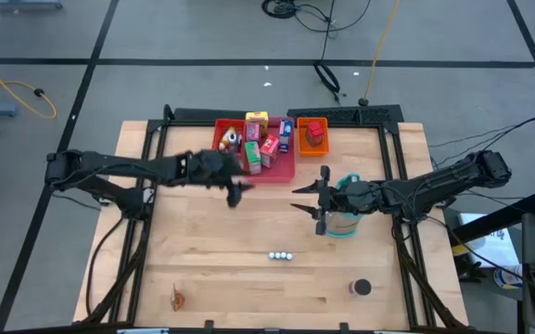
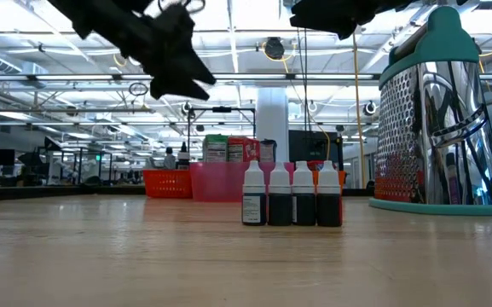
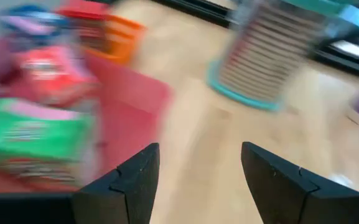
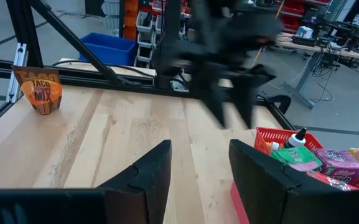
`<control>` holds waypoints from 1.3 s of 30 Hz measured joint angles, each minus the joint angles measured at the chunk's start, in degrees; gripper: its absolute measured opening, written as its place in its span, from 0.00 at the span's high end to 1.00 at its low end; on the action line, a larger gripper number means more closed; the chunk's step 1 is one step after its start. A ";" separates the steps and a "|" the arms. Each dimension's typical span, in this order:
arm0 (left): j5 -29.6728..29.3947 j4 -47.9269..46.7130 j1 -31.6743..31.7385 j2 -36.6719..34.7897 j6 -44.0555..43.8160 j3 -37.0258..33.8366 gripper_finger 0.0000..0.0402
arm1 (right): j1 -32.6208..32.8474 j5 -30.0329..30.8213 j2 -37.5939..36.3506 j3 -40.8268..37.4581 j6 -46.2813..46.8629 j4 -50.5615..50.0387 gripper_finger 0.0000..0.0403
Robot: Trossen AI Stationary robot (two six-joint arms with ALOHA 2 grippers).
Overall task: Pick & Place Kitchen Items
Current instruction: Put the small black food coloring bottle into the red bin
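Note:
My left gripper should close on the body (image 1: 272, 256), just below the white cap, of the tiny bottle at the end of the row closest to the orange taco-mix packet.
Several small food boxes (image 1: 260, 147) in green, red, purple and yellow stand in a pink tray beside a red tray of bottles (image 1: 284, 173) at the table's far middle. A red block (image 1: 314, 132) sits in the orange tray. Tiny bottles (image 1: 281, 255) stand upright in a row on the wood, also in the low view (image 2: 292, 196). A dark round can (image 1: 361, 289) stands near the front right. My left gripper (image 1: 237, 193) hangs open and empty just near of the pink tray (image 3: 129, 106). My right gripper (image 1: 299, 198) hovers open and empty, level, above the table's middle.
The teal-and-white grater holder (image 1: 343, 221) stands under my right wrist, tall in the low view (image 2: 437, 111). An orange taco-mix packet (image 1: 178, 297) stands upright at the front left. Bare wood spans the table's left half and middle. A black frame borders the table's far edge.

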 joint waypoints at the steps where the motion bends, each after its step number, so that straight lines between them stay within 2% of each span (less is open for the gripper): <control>1: -0.03 0.02 -2.08 0.00 0.43 0.00 0.43 | 0.00 0.00 0.00 0.00 0.00 -0.02 0.61; 5: -1.86 0.70 -10.43 0.00 0.71 0.00 0.43 | 0.00 -0.02 0.00 0.00 0.00 0.00 0.61; 12: -11.95 5.03 -24.33 4.10 -0.04 -0.02 0.43 | 0.00 -0.02 0.00 0.00 0.01 0.02 0.61; 17: -12.28 12.49 -30.49 10.53 0.61 0.00 0.43 | 0.00 -0.02 0.00 0.00 0.00 0.13 0.61; 23: -12.29 21.94 -33.24 19.33 0.80 0.02 0.43 | 0.00 -0.02 0.00 0.00 0.00 0.29 0.61; 32: -12.96 33.74 -32.90 31.56 0.27 0.00 0.43 | 0.00 -0.04 0.00 0.00 0.02 0.37 0.61; 39: -13.84 36.40 -32.48 35.48 -1.22 0.00 0.43 | 0.00 -0.04 0.00 0.00 0.00 0.31 0.61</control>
